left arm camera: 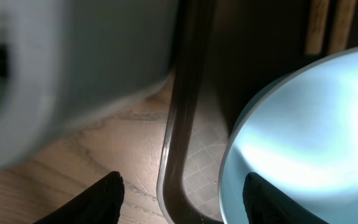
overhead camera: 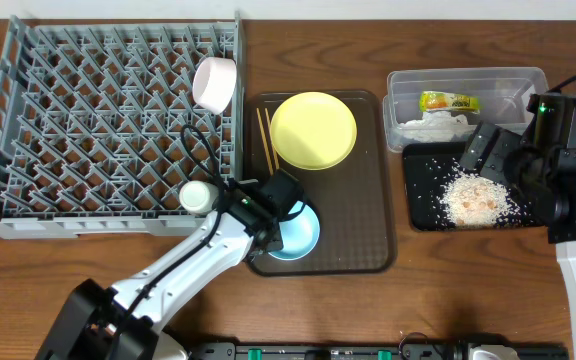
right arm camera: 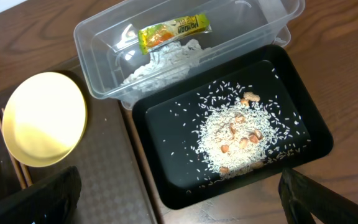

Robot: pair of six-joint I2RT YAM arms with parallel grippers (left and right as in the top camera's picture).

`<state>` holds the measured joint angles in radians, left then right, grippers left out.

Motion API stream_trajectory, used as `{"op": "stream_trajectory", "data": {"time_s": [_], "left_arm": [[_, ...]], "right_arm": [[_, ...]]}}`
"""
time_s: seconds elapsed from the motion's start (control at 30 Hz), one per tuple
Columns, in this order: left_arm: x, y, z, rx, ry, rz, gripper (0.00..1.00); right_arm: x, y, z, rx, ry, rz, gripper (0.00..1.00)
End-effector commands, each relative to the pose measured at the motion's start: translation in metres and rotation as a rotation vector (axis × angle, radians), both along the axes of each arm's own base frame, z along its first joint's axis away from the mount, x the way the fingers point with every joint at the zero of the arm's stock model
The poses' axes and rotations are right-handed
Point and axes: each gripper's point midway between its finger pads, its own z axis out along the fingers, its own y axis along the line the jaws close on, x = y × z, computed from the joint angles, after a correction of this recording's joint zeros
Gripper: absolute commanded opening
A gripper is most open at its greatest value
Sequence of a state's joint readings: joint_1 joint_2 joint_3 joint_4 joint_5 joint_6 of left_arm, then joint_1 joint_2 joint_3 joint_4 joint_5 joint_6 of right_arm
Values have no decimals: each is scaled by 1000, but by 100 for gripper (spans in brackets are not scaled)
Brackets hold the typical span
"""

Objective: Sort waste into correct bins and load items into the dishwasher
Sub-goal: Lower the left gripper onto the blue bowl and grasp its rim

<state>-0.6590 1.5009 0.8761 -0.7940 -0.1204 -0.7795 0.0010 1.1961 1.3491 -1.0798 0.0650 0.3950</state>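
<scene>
The brown tray's edge is between my left gripper's fingers together with the light blue bowl's rim, so I will move inward and pinch only the bowl's rim (left arm camera: 224,163).
My left gripper (overhead camera: 280,218) is open at the left rim of the light blue bowl (overhead camera: 303,235) on the brown tray. In the left wrist view its fingers (left arm camera: 182,202) straddle the bowl's rim (left arm camera: 309,124) and the tray's edge. The yellow plate (overhead camera: 313,130) and chopsticks (overhead camera: 266,140) lie on the same tray. The pink bowl (overhead camera: 215,82) and pale green cup (overhead camera: 196,196) sit in the grey dish rack (overhead camera: 88,120). My right gripper (overhead camera: 488,150) is open and empty above the black tray (right arm camera: 166,162), which holds rice scraps (right arm camera: 241,134). The clear tub (right arm camera: 104,37) holds the wrapper (right arm camera: 169,31) and tissue (right arm camera: 160,59).
The brown serving tray (overhead camera: 368,200) lies between the rack and the two bins. Its raised rim (left arm camera: 179,124) runs between my left fingers, with bare wood table to its left. The rack's wall shows blurred at the upper left of the left wrist view (left arm camera: 73,62).
</scene>
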Motion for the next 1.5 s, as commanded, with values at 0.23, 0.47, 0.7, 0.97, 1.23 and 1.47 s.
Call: {"op": "stream_trajectory", "data": {"time_s": [0.23, 0.47, 0.7, 0.97, 1.23, 1.47], "left_arm": [[-7, -12, -6, -18, 29, -99, 44], [-13, -26, -6, -23, 26, -188, 44], [-14, -27, -11, -30, 19, -191, 38], [-13, -27, -11, -31, 17, -191, 19], [-12, -25, -10, -18, 9, -201, 8], [-4, -19, -9, 24, -28, -197, 29]], "right_arm": [[1, -5, 4, -6, -10, -24, 99], [1, -5, 4, -6, -10, -24, 99], [1, -5, 4, -6, -10, -24, 99], [1, -5, 4, -6, -10, -24, 99], [1, -5, 4, -6, -10, -24, 99], [1, -5, 4, -6, -10, -24, 99]]}}
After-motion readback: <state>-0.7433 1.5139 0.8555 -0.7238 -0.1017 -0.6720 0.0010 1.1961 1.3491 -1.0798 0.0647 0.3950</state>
